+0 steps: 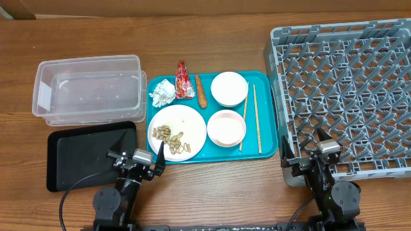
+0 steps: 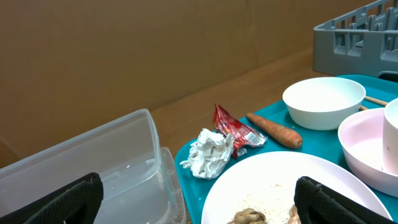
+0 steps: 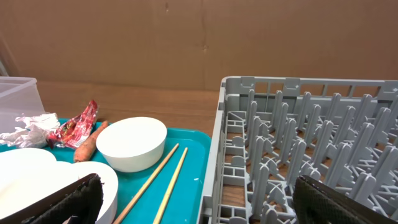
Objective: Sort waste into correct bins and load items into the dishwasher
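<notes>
The white cup inside the pink bowl is next, and my left gripper should go to it and close on the cup's rim [image 1: 214,129] [image 2: 387,106] beside the white plate.
On the teal tray [image 1: 266,83] lie a crumpled paper ball [image 1: 162,93], a red wrapper [image 1: 184,80], an orange-brown stick [image 1: 201,92], a white bowl [image 1: 229,88], a pink bowl [image 1: 226,128], two chopsticks [image 1: 250,115] and a white plate [image 1: 186,122] with peanut shells [image 1: 170,136]. A white cup edge [image 2: 392,134] shows inside the pink bowl. The clear tub [image 1: 87,90] and black tray [image 1: 90,157] are on the left. The grey rack [image 1: 347,90] is on the right. My left gripper [image 1: 140,154] is open by the plate's near edge. My right gripper [image 1: 302,149] is open at the rack's near left corner.
The tub and black tray sit close together, left of the teal tray. The rack's left wall [image 3: 217,143] stands right beside the teal tray's edge. Brown cardboard walls [image 2: 124,50] rise behind the wooden table [image 1: 218,192].
</notes>
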Controlling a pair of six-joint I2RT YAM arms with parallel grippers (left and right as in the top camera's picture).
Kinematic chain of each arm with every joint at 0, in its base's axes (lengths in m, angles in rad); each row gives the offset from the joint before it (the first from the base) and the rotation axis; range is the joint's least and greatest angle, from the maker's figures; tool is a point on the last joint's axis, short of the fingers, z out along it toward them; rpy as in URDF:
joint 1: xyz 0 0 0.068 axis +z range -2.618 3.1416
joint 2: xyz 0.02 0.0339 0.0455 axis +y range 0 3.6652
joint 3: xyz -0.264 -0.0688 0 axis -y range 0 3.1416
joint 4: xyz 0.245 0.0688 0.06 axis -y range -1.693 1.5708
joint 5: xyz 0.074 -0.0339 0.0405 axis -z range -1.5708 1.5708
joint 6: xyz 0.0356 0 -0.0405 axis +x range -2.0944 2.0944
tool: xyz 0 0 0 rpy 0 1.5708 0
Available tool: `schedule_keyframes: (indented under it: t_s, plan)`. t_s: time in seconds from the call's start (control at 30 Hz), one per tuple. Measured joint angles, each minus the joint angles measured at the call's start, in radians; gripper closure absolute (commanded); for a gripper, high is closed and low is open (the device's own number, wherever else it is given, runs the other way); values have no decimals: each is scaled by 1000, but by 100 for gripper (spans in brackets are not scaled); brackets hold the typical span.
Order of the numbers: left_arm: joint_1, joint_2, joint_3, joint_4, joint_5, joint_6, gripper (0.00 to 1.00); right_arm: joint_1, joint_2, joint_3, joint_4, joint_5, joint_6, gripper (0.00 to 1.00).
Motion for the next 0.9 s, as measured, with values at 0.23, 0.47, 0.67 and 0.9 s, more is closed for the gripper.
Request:
schedule_keyframes:
  t_s: [0.23,0.47,0.67,0.9]
  plan:
    - [0,0,0,0,0,0,0,0,0,0,0,0,0,0]
    - [0,0,0,0,20,0,0,0,0,0,0,0,0,0]
    - [0,0,0,18,148,0,0,0,0,0,0,-8,1,0]
    - [0,0,2,67,335,-30,0,0,0,1,37,-85,0,0]
